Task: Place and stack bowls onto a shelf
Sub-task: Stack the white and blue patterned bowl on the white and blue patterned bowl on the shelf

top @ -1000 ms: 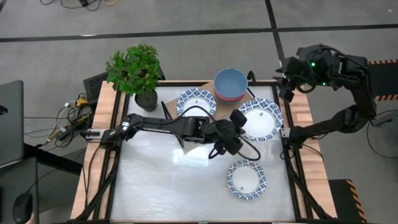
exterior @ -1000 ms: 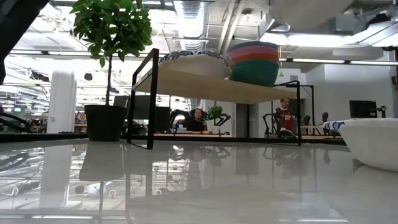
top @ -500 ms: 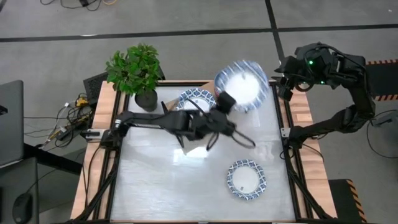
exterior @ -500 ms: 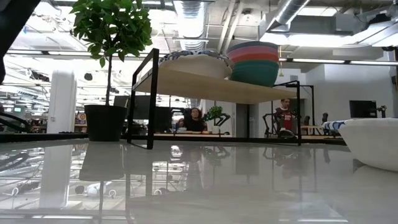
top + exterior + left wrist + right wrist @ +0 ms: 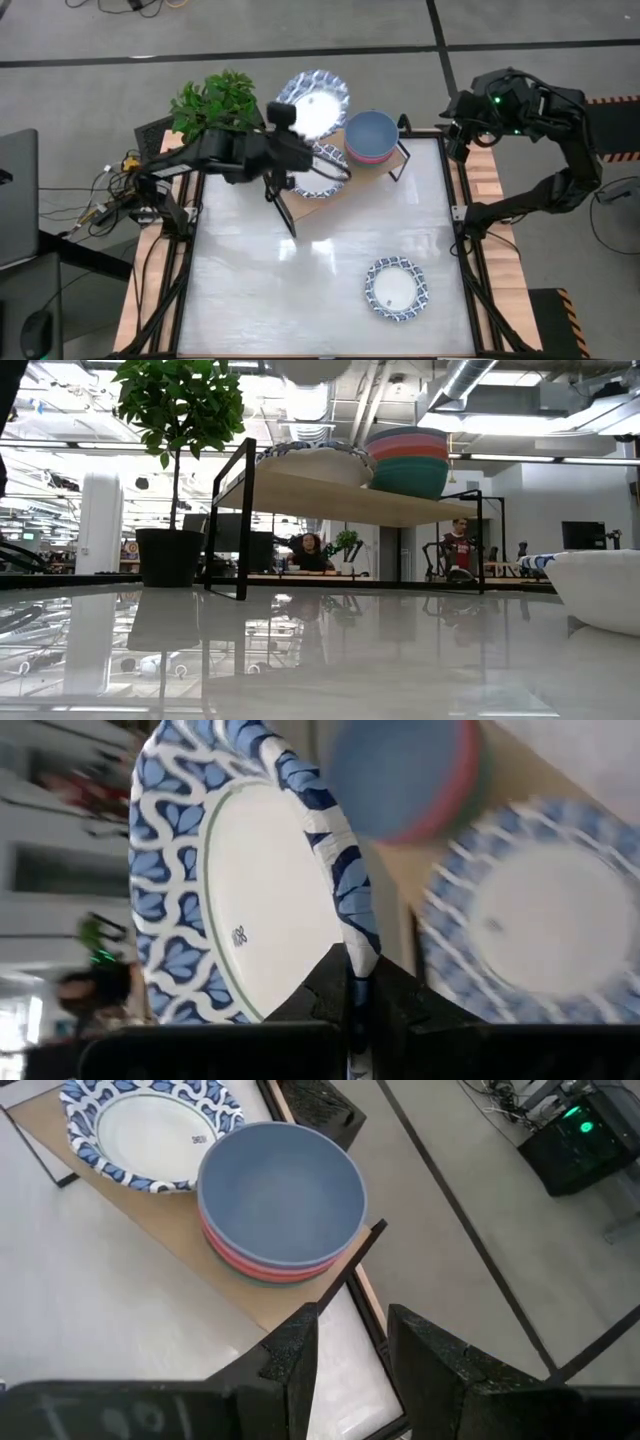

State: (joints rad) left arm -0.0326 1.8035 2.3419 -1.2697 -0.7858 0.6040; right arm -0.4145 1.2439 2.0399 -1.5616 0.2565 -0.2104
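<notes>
The robot's left gripper should release the lifted patterned bowl on the second patterned bowl [image 5: 315, 167] [image 5: 538, 917], next to the nested stack.
My left gripper [image 5: 291, 117] is raised over the shelf's [image 5: 325, 207] far left part, shut on a white bowl with a blue patterned rim [image 5: 312, 100]. Below it, a second patterned bowl [image 5: 322, 172] rests on the shelf board. Beside that sits a nested stack, blue bowl on top [image 5: 372, 136], pink-red and green under it [image 5: 408, 460]. A third patterned bowl [image 5: 395, 287] sits on the tabletop near the right front. My right gripper [image 5: 352, 1330] is open, waiting to the right of the shelf, by the table's far right corner. My left gripper pinches the lifted bowl by its patterned rim [image 5: 357, 945], one finger [image 5: 325, 982] on the inner side and one [image 5: 395, 988] on the outer side. The bowl is clear of everything, tipped on edge and standing out beyond the fingers.
A potted plant [image 5: 215, 110] stands at the table's far left corner, next to the shelf's left black frame [image 5: 243, 510]. The white tabletop [image 5: 250, 290] stretches in front of the shelf. People sit in the room beyond the table [image 5: 312, 550].
My left gripper has lifted the patterned bowl off the table's right part and swung it up and toward the far left, past the coloured stack, to a spot over the shelf's left part. The bowl has tipped as it rose. The right arm has kept still.
</notes>
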